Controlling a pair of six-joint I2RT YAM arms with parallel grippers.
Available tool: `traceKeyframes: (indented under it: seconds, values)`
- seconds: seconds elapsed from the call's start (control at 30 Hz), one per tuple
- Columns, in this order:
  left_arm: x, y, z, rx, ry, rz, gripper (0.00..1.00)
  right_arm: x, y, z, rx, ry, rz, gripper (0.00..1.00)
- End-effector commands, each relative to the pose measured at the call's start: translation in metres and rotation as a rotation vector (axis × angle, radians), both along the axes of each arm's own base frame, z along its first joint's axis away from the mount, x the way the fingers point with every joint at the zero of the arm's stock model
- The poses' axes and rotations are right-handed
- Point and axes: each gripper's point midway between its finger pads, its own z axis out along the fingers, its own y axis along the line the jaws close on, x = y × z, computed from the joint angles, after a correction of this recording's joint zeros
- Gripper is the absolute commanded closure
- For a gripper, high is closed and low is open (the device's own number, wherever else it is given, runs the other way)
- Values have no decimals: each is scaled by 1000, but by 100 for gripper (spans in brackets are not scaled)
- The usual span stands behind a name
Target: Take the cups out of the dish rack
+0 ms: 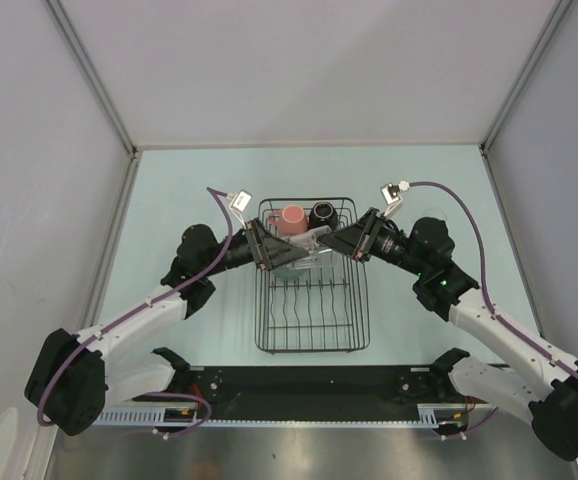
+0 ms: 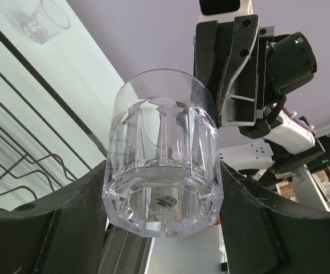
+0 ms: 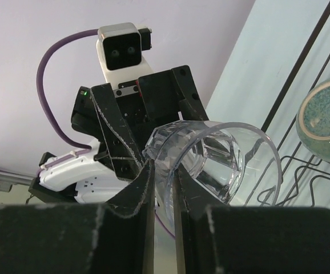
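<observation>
My right gripper needs to set the clear glass tumbler down on the pale table (image 1: 433,254) next to the other clear tumbler. It will let go of it there.
A clear glass tumbler (image 1: 314,240) hangs on its side above the dish rack (image 1: 314,335), held from both ends. My left gripper (image 2: 164,197) is shut on its thick faceted base (image 2: 162,200), one finger on each side. My right gripper (image 3: 165,177) is shut on the tumbler's rim wall (image 3: 173,148), one finger inside and one outside. The pink mug (image 1: 292,216) and the black cup (image 1: 321,214) stand at the rack's far end. A pale-green cup (image 3: 325,114) sits in the rack beyond the tumbler in the right wrist view.
Another clear tumbler (image 2: 45,20) stands upright on the pale table outside the rack. The rack's wires (image 2: 16,148) run below my left gripper. Both arms meet over the rack's far half, and grey walls enclose the table.
</observation>
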Motion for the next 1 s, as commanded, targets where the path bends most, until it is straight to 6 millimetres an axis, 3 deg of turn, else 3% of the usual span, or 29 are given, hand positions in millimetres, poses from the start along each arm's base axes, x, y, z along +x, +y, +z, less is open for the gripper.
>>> traceKeyframes:
  seconds: [0.0,0.2,0.3,0.4,0.43,0.5,0.53,0.57,0.6,0.67,0.9,0.97]
  values:
    - [13,1,15,22,-45,60,26,-6,-10,25,-30,-109,-21,100]
    - [22,0,8,59,-8,86,0,-12,-18,34,-51,-134,-38,100]
    - [29,0,4,84,14,108,0,-11,-26,39,-74,-147,-68,100]
    - [38,5,-1,126,46,166,0,3,-44,35,-188,-146,-172,100]
    - [40,10,-12,176,77,194,0,12,-51,29,-247,-129,-221,100]
    - [49,20,-11,213,71,277,0,32,-83,19,-431,-85,-392,100]
    - [49,26,-22,266,92,296,0,43,-94,10,-508,-52,-450,100]
    - [49,29,-20,282,87,319,0,51,-123,-12,-654,22,-572,100]
    - [55,37,-21,307,87,375,0,56,-136,-2,-705,12,-630,100]
    - [52,51,-28,367,103,420,0,64,-171,-26,-885,94,-760,100]
    - [50,88,-40,490,139,572,0,78,-251,-71,-1055,313,-983,100]
    - [47,94,-46,528,156,585,0,81,-265,-83,-1070,361,-998,100]
